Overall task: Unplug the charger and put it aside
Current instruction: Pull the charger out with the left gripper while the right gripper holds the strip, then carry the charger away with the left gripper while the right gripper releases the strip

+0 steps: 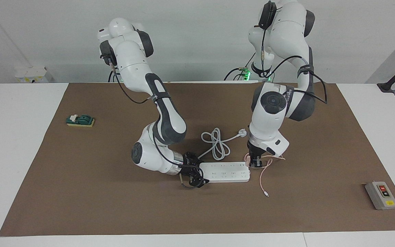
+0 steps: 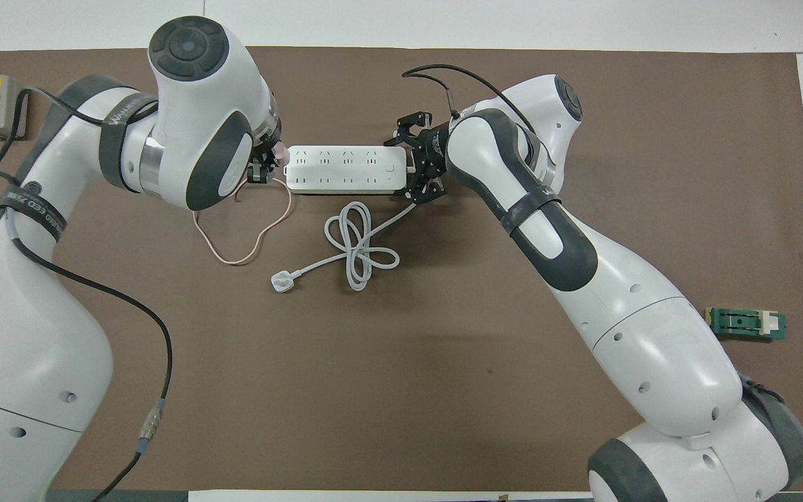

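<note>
I will let go of the charger, now just off the power strip's end, with my left gripper on open mat that is nearer the robots than the grey switch box (image 2: 103, 259).
The pale pink charger (image 2: 278, 149) is between the fingers of my left gripper (image 2: 267, 164), just off the power strip's end toward the left arm's end of the table. In the facing view the left gripper (image 1: 255, 162) stands low over the mat beside that end, and only a bit of the charger (image 1: 247, 157) shows. Its thin pink cable (image 1: 263, 175) trails over the mat and loops nearer the robots in the overhead view (image 2: 234, 259). My right gripper (image 1: 192, 175) clamps the other end of the white power strip (image 1: 225, 171), also seen from overhead (image 2: 415, 164).
The strip's thick white cord (image 1: 216, 141) lies coiled nearer the robots, ending in a white plug (image 1: 242, 132). A grey switch box (image 1: 381, 195) sits at the left arm's end of the mat. A green block (image 1: 80, 120) sits at the right arm's end.
</note>
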You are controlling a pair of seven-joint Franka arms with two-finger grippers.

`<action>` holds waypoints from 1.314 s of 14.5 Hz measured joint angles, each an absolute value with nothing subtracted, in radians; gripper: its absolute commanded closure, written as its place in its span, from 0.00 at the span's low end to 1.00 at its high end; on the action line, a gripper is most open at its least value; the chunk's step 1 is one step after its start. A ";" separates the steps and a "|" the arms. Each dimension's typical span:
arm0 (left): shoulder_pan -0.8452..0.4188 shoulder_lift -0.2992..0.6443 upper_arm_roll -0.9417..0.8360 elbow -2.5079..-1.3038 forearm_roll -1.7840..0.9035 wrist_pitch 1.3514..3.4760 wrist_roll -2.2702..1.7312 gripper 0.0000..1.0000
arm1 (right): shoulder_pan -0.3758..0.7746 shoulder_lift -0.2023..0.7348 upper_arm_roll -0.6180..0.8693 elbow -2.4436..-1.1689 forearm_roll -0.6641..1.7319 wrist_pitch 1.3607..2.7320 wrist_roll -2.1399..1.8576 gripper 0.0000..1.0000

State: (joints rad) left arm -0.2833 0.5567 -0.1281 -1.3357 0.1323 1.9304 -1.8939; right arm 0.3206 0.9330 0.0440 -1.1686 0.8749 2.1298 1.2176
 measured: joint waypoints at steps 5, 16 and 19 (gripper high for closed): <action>-0.157 0.457 -0.130 -1.312 0.121 1.764 -1.625 1.00 | 0.320 0.933 0.044 -1.168 0.875 2.129 1.218 0.00; 0.097 0.338 -0.129 -1.529 0.111 1.625 -0.638 0.47 | 0.285 0.890 0.042 -1.168 0.874 2.089 1.234 0.00; 0.097 0.295 -0.137 -1.597 0.111 1.641 -0.588 0.00 | 0.251 0.840 0.041 -1.177 0.874 2.024 1.249 0.00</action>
